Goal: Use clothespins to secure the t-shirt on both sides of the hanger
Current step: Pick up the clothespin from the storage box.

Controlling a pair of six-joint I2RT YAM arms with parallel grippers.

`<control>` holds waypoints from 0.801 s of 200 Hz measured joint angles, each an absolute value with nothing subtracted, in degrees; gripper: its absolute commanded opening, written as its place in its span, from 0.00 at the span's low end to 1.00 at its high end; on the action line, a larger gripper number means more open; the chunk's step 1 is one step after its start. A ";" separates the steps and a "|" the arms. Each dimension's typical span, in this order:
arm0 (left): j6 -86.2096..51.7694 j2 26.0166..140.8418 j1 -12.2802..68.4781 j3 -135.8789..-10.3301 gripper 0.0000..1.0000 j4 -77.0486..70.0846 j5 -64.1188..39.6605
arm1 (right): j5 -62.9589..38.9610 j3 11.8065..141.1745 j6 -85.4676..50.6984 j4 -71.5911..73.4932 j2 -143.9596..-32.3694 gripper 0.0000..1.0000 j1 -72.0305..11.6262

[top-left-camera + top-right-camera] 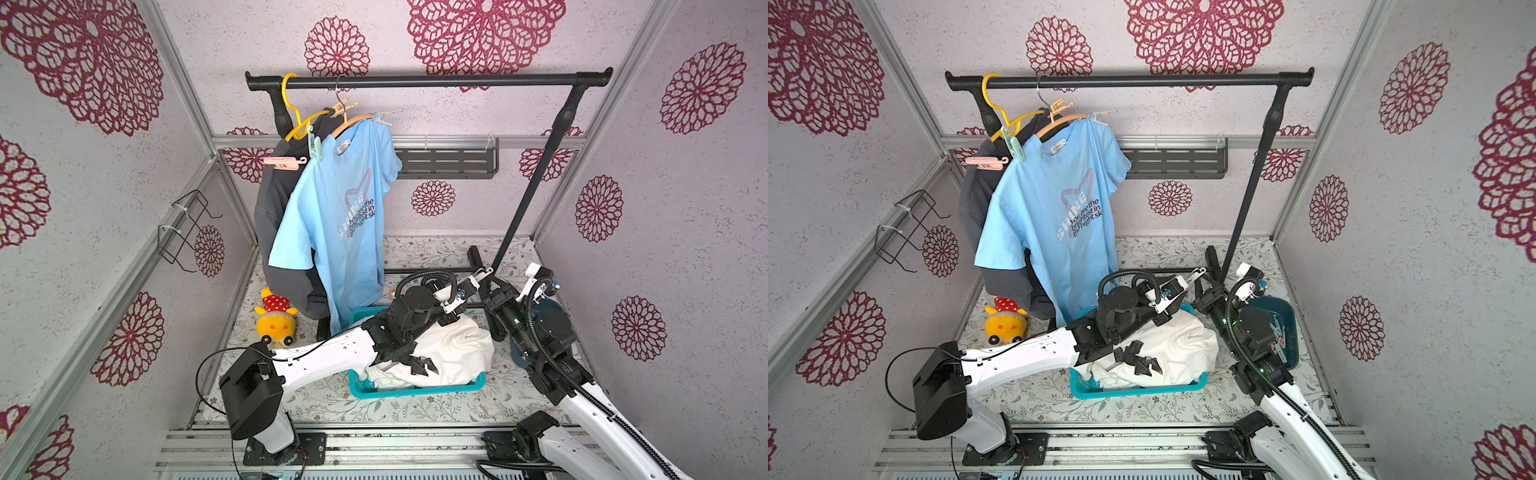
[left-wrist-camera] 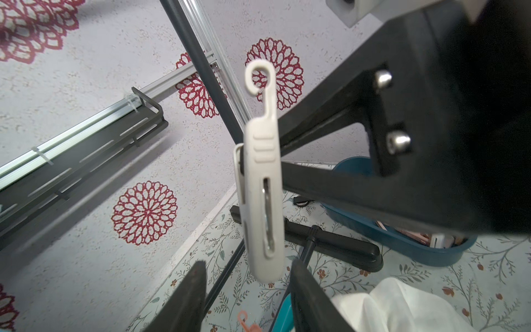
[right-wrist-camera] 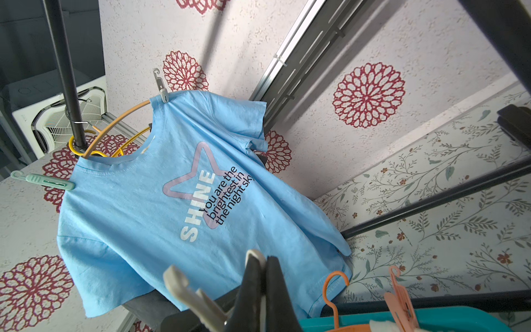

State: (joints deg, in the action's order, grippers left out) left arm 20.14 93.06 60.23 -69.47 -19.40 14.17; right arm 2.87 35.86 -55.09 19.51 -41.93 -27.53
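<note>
The robot's right gripper pinches just one leg of the whitish clothespin, so the left gripper should take the clothespin's lower end (image 2: pixel 269 270) before the right gripper takes both legs.
A whitish clothespin (image 2: pixel 263 195) hangs low over the floor, with my right gripper (image 3: pixel 261 258) shut on one end of it. My left gripper (image 2: pixel 248 267) is open; its fingers (image 2: pixel 198 278) stand on either side of the pin's other end with gaps showing. In both top views the pin (image 1: pixel 483 273) lies between the two grippers beside the rack's right leg. A light blue t-shirt (image 1: pixel 336 216) hangs on a wooden hanger (image 1: pixel 351 121), with a mint clothespin (image 1: pixel 316 143) on one shoulder and a whitish clothespin (image 1: pixel 384 118) on the other.
A dark shirt (image 1: pixel 274 216) on a yellow hanger (image 1: pixel 297 120) with a peach pin (image 1: pixel 286 163) hangs behind. A teal basket (image 1: pixel 415 391) holds white cloth (image 1: pixel 453 349). A dark blue bin (image 1: pixel 1285 324) of pins sits at the right. A yellow plush toy (image 1: pixel 276 320) lies on the floor.
</note>
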 measured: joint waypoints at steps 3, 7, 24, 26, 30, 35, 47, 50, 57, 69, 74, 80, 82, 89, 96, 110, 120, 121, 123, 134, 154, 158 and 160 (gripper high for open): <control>20.12 93.08 60.25 -69.47 0.45 -19.53 14.22 | 2.96 35.86 -55.09 19.51 -41.93 0.00 -27.55; 20.10 93.10 60.27 -69.47 0.45 -19.66 14.26 | 3.03 35.86 -55.09 19.51 -41.93 0.00 -27.59; 20.12 93.17 60.40 -69.56 0.43 -20.45 14.26 | 3.29 35.75 -55.09 19.51 -41.91 0.00 -27.73; 20.12 93.19 60.42 -69.60 0.43 -20.45 14.28 | 3.31 35.73 -55.09 19.51 -41.89 0.00 -27.75; 20.12 93.25 60.47 -69.67 0.43 -20.60 14.26 | 3.36 35.66 -55.09 19.49 -41.89 0.00 -27.77; 20.12 93.34 60.51 -69.82 0.43 -20.73 14.26 | 3.44 35.57 -55.09 19.46 -41.89 0.00 -27.79; 20.12 93.54 60.55 -70.17 0.42 -20.80 14.22 | 3.64 35.31 -55.09 19.49 -41.89 0.00 -27.81; 20.12 93.58 60.58 -70.26 0.41 -20.82 14.22 | 3.73 35.24 -55.09 19.49 -41.89 0.00 -27.81; 20.12 93.67 60.60 -70.41 0.41 -20.91 14.15 | 3.90 35.09 -55.09 19.49 -41.89 0.00 -27.81; 20.12 93.78 60.66 -70.46 0.40 -20.97 14.06 | 4.12 35.00 -55.09 19.44 -41.89 0.00 -27.81; 20.12 93.84 60.73 -70.46 0.39 -20.97 14.06 | 4.16 35.00 -55.09 19.44 -41.89 0.00 -27.81; 20.12 93.89 60.75 -70.46 0.38 -20.97 14.04 | 4.29 35.00 -55.09 19.46 -41.89 0.00 -27.81; 20.12 93.89 60.77 -70.48 0.38 -20.97 14.04 | 4.29 35.00 -55.09 19.46 -41.89 0.00 -27.81; 20.12 93.97 60.80 -70.48 0.37 -20.97 14.04 | 4.32 35.00 -55.09 19.46 -41.89 0.00 -27.81; 20.12 94.08 60.82 -70.57 0.35 -20.95 14.02 | 4.32 35.00 -55.09 19.46 -41.89 0.00 -27.81; 20.16 94.50 60.88 -70.91 0.33 -20.97 14.02 | 4.32 35.00 -55.09 19.46 -41.89 0.00 -27.83; 20.23 94.72 60.88 -71.16 0.33 -20.99 14.04 | 4.32 35.00 -55.11 19.46 -41.89 0.00 -27.86; 20.23 94.74 60.88 -71.16 0.33 -20.99 14.04 | 4.32 35.00 -55.11 19.46 -41.89 0.00 -27.86; 20.21 94.76 60.88 -71.18 0.32 -20.99 14.06 | 4.32 35.00 -55.11 19.46 -41.89 0.00 -27.86; 20.29 94.85 60.90 -71.22 0.31 -20.99 14.04 | 4.32 35.00 -55.13 19.46 -41.89 0.00 -27.86; 20.49 94.87 61.01 -71.22 0.26 -20.97 14.04 | 4.29 35.00 -55.24 19.49 -42.02 0.00 -27.88; 20.51 94.87 61.04 -71.22 0.24 -20.97 14.04 | 4.29 35.00 -55.31 19.51 -42.06 0.00 -27.90; 20.58 94.87 61.06 -71.22 0.23 -20.97 14.02 | 4.32 35.00 -55.35 19.51 -42.09 0.00 -27.92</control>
